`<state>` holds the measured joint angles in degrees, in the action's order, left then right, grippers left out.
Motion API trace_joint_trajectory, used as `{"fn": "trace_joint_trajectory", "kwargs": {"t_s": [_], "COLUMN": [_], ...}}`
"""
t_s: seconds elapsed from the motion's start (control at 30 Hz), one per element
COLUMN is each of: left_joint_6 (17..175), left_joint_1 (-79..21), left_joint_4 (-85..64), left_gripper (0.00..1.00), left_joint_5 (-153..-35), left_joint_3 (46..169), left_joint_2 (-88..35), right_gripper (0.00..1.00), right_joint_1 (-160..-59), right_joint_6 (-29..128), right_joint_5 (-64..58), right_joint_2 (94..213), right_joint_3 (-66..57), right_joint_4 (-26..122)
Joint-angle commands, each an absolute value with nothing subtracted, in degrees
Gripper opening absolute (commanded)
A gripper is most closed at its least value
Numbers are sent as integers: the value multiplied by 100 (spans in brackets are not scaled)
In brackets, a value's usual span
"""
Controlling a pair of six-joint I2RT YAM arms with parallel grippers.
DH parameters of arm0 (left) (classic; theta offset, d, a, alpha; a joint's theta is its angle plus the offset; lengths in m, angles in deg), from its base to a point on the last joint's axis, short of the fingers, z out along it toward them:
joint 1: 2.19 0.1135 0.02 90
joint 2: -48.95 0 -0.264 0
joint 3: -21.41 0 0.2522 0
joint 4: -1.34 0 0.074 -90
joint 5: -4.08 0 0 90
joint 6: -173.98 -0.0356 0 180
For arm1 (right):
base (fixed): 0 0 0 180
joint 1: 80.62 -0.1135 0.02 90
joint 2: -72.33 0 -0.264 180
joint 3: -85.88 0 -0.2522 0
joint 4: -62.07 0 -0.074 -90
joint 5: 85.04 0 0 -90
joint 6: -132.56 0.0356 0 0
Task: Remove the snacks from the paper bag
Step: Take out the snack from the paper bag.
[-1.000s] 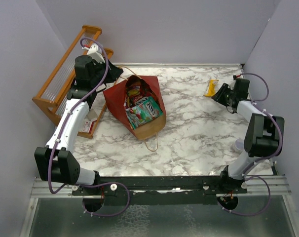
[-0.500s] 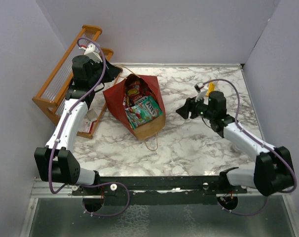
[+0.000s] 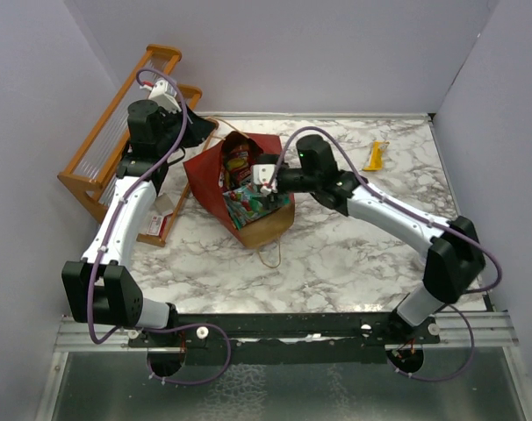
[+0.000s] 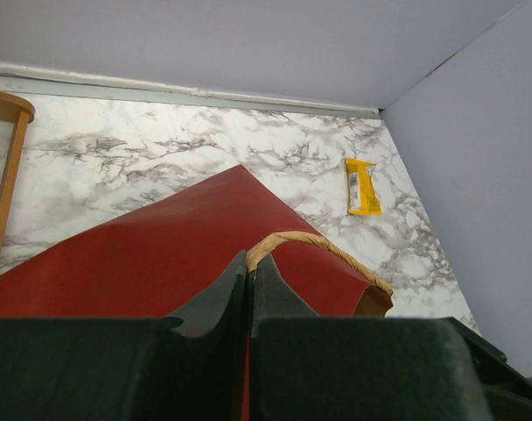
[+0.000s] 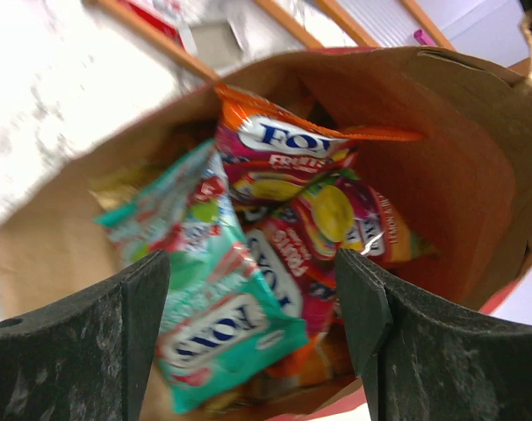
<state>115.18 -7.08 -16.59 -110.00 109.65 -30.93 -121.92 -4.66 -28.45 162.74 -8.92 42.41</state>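
Note:
My right gripper should next need to close on the middle of the teal packet (image 3: 255, 205) (image 5: 218, 285), which is lying beside the red-yellow packets inside the red paper bag.
The red paper bag (image 3: 209, 180) lies on its side on the marble table, mouth toward the near side. Inside are a teal packet (image 3: 255, 200) and red-yellow packets (image 3: 240, 162). My left gripper (image 3: 198, 133) is shut on the bag's looped handle (image 4: 319, 246) at the far edge of the bag (image 4: 161, 254). My right gripper (image 3: 264, 180) is open at the bag's mouth. In the right wrist view it (image 5: 251, 263) straddles the teal packet (image 5: 204, 298) and red-yellow packets (image 5: 336, 210) against the brown inside (image 5: 459, 158). A yellow packet (image 3: 376, 155) lies on the table at the far right.
An orange wooden slatted rack (image 3: 117, 140) stands at the far left beside the bag. The bag's other handle loop (image 3: 268, 256) lies on the table at the near side. The yellow packet (image 4: 363, 186) lies close to the right wall.
My right arm has swung from beside the yellow packet at the far right across to the bag's mouth, jaws open. The left arm and the bag have barely moved.

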Motion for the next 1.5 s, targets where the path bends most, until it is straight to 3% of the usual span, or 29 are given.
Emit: {"fn": "trace_joint_trajectory", "kwargs": {"t_s": [0.0, 0.27, 0.4, 0.63, 0.9, 0.97, 1.03, 1.13, 1.3, 1.47], "left_joint_6": [11472, 11493, 11577, 11620, 11608, 11614, 11616, 11622, 11620, 11629], "left_joint_1": [-641, -585, -562, -558, -553, -555, -553, -553, -549, -541], "left_joint_4": [-1455, -1460, -1406, -1381, -1382, -1380, -1380, -1381, -1388, -1398], "left_gripper": [0, 0, 0, 0, 0, 0, 0, 0, 0, 0], "left_joint_5": [-11046, -11077, -11163, -11204, -11187, -11187, -11194, -11179, -11202, -11208], "left_joint_3": [10926, 10926, 10911, 10900, 10895, 10900, 10896, 10891, 10906, 10908], "left_joint_2": [-3031, -3073, -3075, -3071, -3055, -3065, -3060, -3070, -3090, -3135], "right_gripper": [76, 74, 71, 68, 53, 42, 25, 13, 2, 1], "right_joint_1": [-12334, -12582, -12755, -12825, -12884, -12919, -12959, -13020, -13126, -13151], "right_joint_6": [-2690, -3455, -3750, -3773, -3654, -3654, -3671, -3638, -3410, -2689], "right_joint_5": [-2115, -1290, -575, -341, -240, -160, -107, -94, 65, 155], "right_joint_2": [17117, 18161, 18453, 18696, 18897, 18839, 18755, 18502, 17957, 17434], "right_joint_3": [127, 1253, 1370, 1604, 1784, 1714, 1640, 1393, 975, 857], "right_joint_4": [2636, 1582, 1581, 1428, 1193, 1321, 1457, 1775, 2208, 2138]}}
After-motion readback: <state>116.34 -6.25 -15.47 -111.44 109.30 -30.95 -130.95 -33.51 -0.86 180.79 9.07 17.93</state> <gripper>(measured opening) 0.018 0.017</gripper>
